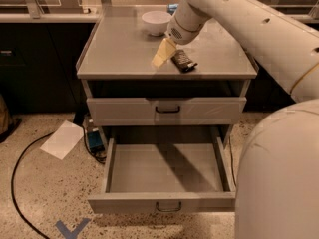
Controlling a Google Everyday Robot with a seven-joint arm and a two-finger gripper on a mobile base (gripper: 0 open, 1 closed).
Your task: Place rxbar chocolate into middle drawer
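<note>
The end of the rxbar chocolate (177, 56) that is nearer the white bowl will be gripped by my closing gripper.
The rxbar chocolate (183, 60), a small dark bar, lies flat on the grey cabinet top (119, 49), right of centre near the front edge. My gripper (162, 54) hangs just left of the bar, close above the top, with nothing in it that I can see. The middle drawer (160, 202) is pulled out wide below and its grey inside is bare. The like drawer above it (167, 110) is shut.
A white bowl (156, 22) stands at the back of the top, and a blue-and-white can (173, 7) lies behind it. My arm (259, 29) crosses the right side. A sheet of paper (62, 139), a small blue object (94, 139) and a black cable (20, 168) lie on the floor at the left.
</note>
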